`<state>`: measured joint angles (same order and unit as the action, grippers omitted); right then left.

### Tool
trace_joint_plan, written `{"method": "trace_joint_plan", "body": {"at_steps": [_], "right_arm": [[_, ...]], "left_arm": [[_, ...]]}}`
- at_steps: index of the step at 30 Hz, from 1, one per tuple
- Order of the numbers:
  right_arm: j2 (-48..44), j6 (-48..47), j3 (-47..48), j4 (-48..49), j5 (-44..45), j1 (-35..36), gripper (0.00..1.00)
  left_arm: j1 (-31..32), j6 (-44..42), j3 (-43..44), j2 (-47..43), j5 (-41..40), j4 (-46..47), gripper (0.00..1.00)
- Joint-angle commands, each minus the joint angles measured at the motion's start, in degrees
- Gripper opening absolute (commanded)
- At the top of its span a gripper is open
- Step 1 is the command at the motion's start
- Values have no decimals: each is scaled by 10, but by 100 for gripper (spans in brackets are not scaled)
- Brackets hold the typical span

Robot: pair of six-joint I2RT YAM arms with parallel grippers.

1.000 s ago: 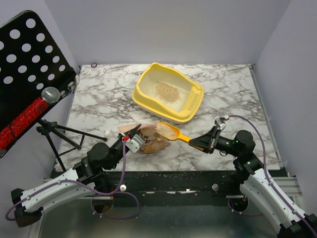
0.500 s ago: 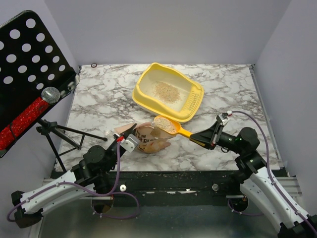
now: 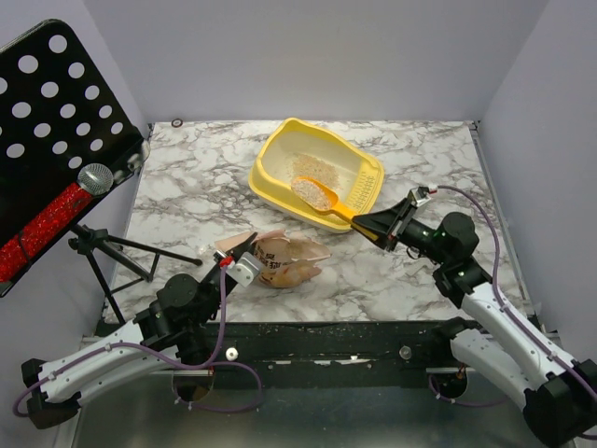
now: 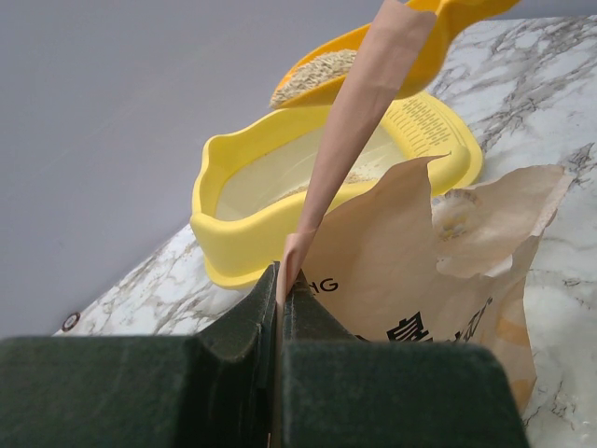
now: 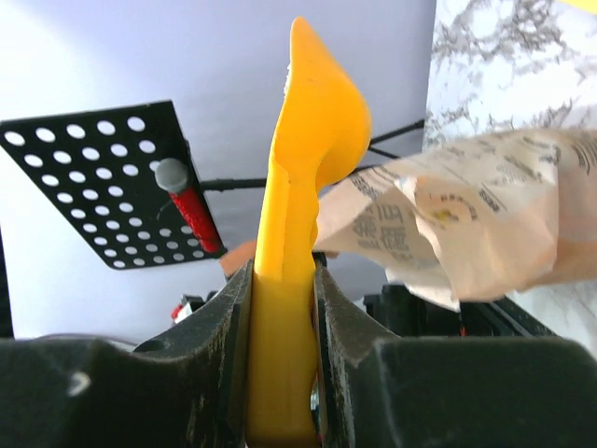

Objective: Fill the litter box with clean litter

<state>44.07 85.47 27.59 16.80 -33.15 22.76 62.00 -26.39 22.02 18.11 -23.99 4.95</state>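
The robot's right gripper should set the yellow-orange scoop down on the marble table [image 3: 430, 202] next to the sieve end of the litter box.
The pale-yellow litter box [image 3: 270, 149] sits at the back middle of the table with a heap of beige clean litter [image 3: 308, 168] inside. My right gripper [image 3: 359, 222] is shut on the handle of a yellow-orange scoop [image 3: 317, 196], held full of litter over the box's near rim. The scoop's handle shows edge-on in the right wrist view [image 5: 284, 308]. My left gripper [image 3: 244, 250] is shut on the edge of the crumpled tan paper bag [image 3: 284, 259]. In the left wrist view the bag [image 4: 420, 271] lies in front of the box [image 4: 242, 238], with the loaded scoop [image 4: 373, 65] above.
A black perforated music stand [image 3: 56, 131] on a tripod stands at the left, with a microphone [image 3: 95, 177] on it. The box's sieve end [image 3: 366, 191] faces my right arm. Grains lie scattered on the black front rail [image 3: 308, 329].
My right gripper has carried the loaded scoop up from the bag mouth and back-left to over the litter box. The left gripper drew back slightly with the bag edge, then held still.
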Motion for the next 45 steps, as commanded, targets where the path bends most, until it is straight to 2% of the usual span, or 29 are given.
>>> {"method": "trace_joint_plan", "body": {"at_steps": [1,8,15,18,29,38,41,45], "right_arm": [[56,6,39,112,50,-4,0],[184,-22,71,181,81,-20,0],[303,-115,133,145,92,-53,0],[340,-209,202,23,106,-55,0],[471,-481,401,-315,144,-55,0],[503,-643,530,-495,254,-47,0],[519,-688,595,-556,287,-28,0],[557,-739,692,-648,372,14,0]], "left_arm": [[2,-3,26,-18,-10,131,0],[2,-3,27,-12,-6,131,0],[2,5,27,4,-4,135,0],[2,8,29,12,-2,133,0],[1,12,34,15,3,125,0],[2,14,36,10,-2,120,0],[2,8,36,13,-5,117,0],[2,9,36,17,-9,115,0]]}}
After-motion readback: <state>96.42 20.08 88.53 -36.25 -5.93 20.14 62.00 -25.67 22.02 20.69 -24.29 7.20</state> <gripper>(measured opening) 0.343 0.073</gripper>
